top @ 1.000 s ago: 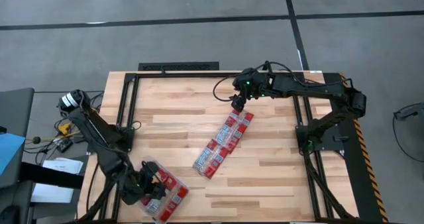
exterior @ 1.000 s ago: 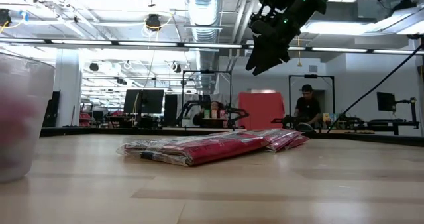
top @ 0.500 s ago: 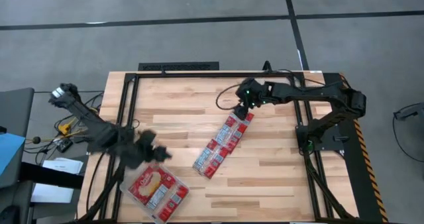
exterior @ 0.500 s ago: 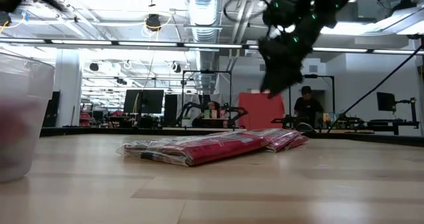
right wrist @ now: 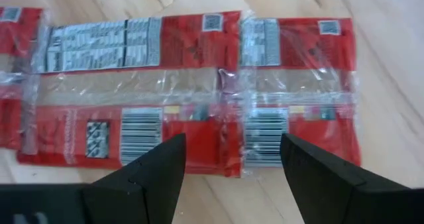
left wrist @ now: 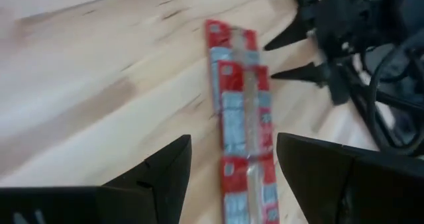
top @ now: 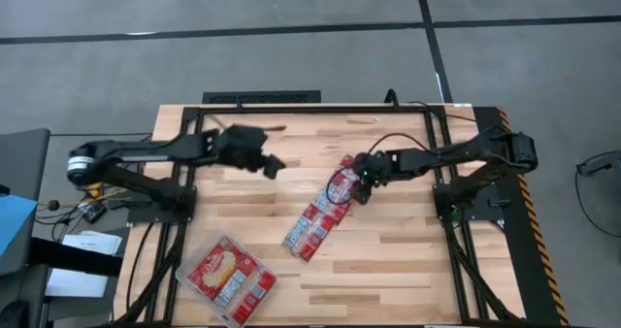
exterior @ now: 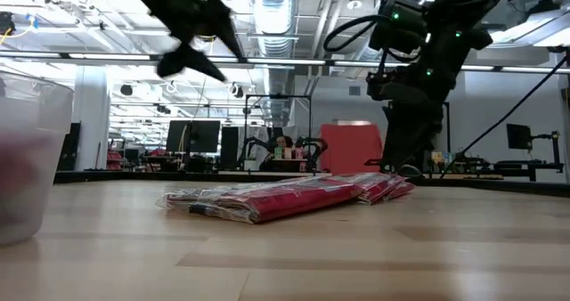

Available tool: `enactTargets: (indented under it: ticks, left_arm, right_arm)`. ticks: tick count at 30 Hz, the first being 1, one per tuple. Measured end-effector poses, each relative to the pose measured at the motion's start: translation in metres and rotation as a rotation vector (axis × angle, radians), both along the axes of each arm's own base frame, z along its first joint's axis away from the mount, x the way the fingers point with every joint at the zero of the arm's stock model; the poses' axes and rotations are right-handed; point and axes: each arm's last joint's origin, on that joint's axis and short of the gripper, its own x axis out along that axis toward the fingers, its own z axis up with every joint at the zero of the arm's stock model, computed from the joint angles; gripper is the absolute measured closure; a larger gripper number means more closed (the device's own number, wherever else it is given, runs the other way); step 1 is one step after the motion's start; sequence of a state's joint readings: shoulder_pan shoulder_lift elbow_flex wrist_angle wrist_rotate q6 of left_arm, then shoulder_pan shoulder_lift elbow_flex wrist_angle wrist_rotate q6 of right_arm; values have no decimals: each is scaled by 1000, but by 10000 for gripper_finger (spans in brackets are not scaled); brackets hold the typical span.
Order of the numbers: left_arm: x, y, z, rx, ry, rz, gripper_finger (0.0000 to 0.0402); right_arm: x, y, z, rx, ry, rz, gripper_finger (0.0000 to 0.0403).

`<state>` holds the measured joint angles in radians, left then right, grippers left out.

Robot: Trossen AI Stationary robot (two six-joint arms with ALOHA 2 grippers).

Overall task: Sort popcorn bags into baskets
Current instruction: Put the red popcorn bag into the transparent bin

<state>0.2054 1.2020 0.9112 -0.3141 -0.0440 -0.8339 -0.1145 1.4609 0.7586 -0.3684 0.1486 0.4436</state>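
The middle popcorn bag in the slanting row is next for my left gripper, which should go there and close on that bag's near half (top: 328, 205) (left wrist: 248, 132).
A row of red popcorn bags with silver middle panels (top: 320, 216) lies flat on the table, running slantwise from mid-table toward the near edge; the low view shows the row (exterior: 276, 199) too. The clear tray (top: 215, 239) sits at the near-left corner with several bags inside. My right gripper (top: 354, 190) is open and down at the far end of the row, its fingers both at the row's right long side. My left gripper (top: 275, 167) is open and in the air left of the row's far end, with the bags (left wrist: 242, 98) ahead of it. My right gripper (right wrist: 232, 141) comes at the far end of the row from above, pointing down, with one finger (right wrist: 159, 164) beside a bag's barcode panel (right wrist: 142, 128). I cannot tell whether the fingertips touch the bags.
Black frame rails (top: 194, 144) run along the table's left, far and right sides. The tray's wall (exterior: 27, 158) stands close to the low camera at the left. Bare wood lies between the tray and the row. People and equipment show in the room beyond.
My left gripper has risen from the tray at the near-left corner and swung toward the far edge and to the right, ending high beside the row's far end. My right gripper has come down from above the row's far end and shifted slightly toward the near edge.
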Motion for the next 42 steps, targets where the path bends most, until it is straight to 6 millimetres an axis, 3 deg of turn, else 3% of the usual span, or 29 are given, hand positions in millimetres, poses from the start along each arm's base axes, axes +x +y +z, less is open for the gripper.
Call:
enactTargets:
  ticks: [4,8,15,18,22,27,33,42]
  left_arm:
    - [30,28,-24,-6,-41,-86,191]
    - [62,43,-62,-75,-71,-153,191]
    - [101,47,-126,-261,-98,-232,191]
    - [111,46,-140,-286,-75,-253,191]
    - [126,41,-147,-296,-71,-318,191]
    - [135,34,-155,-299,-59,-352,191]
    - [134,32,-163,-329,-18,-339,191]
    - [129,33,-162,-426,17,-363,191]
  right_arm:
    - [0,10,0,-36,12,-3,133]
    - [-1,17,-1,-30,26,-9,133]
    - [-3,25,-2,-22,40,-11,133]
    - [-3,27,-2,-29,35,-22,133]
    - [1,27,-3,-31,12,-20,133]
    - [9,28,-22,-20,58,-8,133]
    - [21,30,-39,7,50,24,133]
    - [21,27,-36,9,30,30,133]
